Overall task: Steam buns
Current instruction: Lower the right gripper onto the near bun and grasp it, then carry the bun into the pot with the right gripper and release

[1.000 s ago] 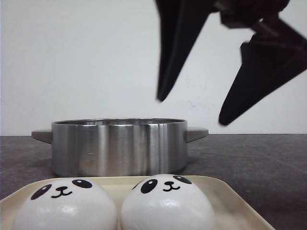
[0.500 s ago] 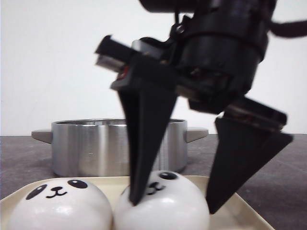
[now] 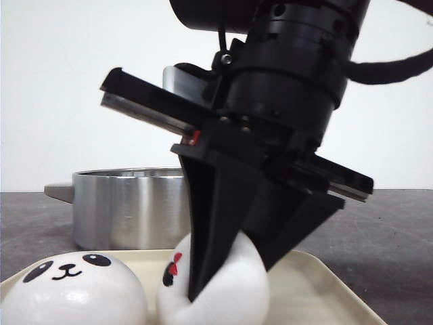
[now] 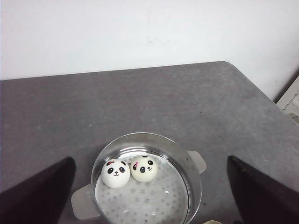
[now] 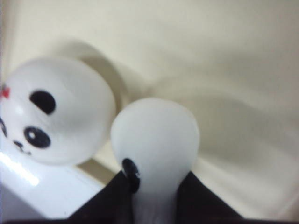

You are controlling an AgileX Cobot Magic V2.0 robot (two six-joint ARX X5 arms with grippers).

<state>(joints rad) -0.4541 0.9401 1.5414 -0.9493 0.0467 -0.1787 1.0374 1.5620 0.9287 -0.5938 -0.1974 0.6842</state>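
My right gripper needs to release the pinched panda bun inside the steel pot (image 3: pixel 208 181) behind the cream tray.
Two white panda-face buns lie on a cream tray (image 3: pixel 325 291) in the front view. My right gripper (image 3: pixel 230 271) is shut on the right-hand bun (image 3: pixel 233 294) and squashes it between its black fingers. The right wrist view shows that pinched bun (image 5: pixel 154 135) in the gripper (image 5: pixel 154 191), with the other bun (image 5: pixel 56 123) beside it. That other bun (image 3: pixel 74 288) rests free on the tray's left side. Two more buns (image 4: pixel 116 173) (image 4: pixel 143 168) sit side by side inside the steel steamer pot (image 4: pixel 191 186). My left gripper (image 4: pixel 150 158) hangs open high above the pot.
The steel pot (image 3: pixel 128 206) with side handles stands on the dark grey table (image 3: pixel 379 230) just behind the tray. The pot has a perforated floor. A white wall runs behind the table, and the table's rounded corner (image 4: pixel 229 65) lies beyond the pot.
My right gripper came down from above the tray onto the right-hand bun and shut on it, squeezing and turning it. The left-hand bun shifted slightly left.
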